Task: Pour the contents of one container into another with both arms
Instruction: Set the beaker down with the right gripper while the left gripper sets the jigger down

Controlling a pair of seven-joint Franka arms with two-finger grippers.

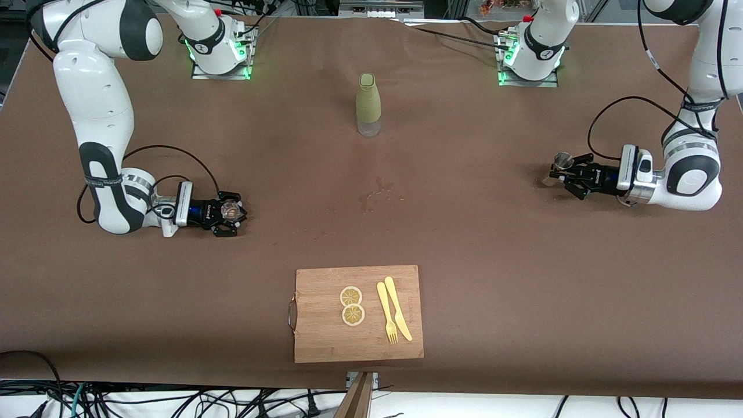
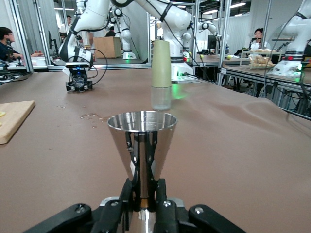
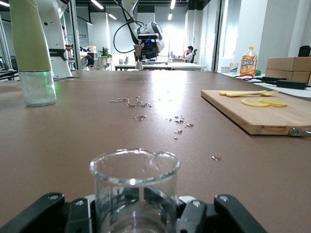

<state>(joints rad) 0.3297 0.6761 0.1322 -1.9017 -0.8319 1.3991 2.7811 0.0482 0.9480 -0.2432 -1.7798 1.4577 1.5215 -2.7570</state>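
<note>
Next, I release the metal cup from my left gripper on the bare table [image 1: 562,177], between its wrist and the water drops.
My left gripper [image 1: 567,175] is raised over the table at the left arm's end, shut on the narrow waist of a shiny metal cone-shaped cup [image 1: 562,161]. In the left wrist view the cup [image 2: 142,141] stands upright with its mouth up, and the black fingers [image 2: 127,191] of my left gripper [image 2: 144,194] pinch it from both sides. My right gripper [image 1: 231,215] is low at the right arm's end, shut on a clear glass beaker [image 1: 230,210]. Seen from the right wrist, the beaker [image 3: 134,187] is upright inside my right gripper [image 3: 146,204]. I cannot tell what either container holds.
A green bottle with a clear base [image 1: 368,104] stands mid-table near the arms' bases. Small water drops [image 1: 377,194] lie in the middle. A wooden cutting board [image 1: 325,337] near the front camera carries two lemon slices [image 1: 352,305], a yellow fork [image 1: 387,319] and a knife [image 1: 398,316].
</note>
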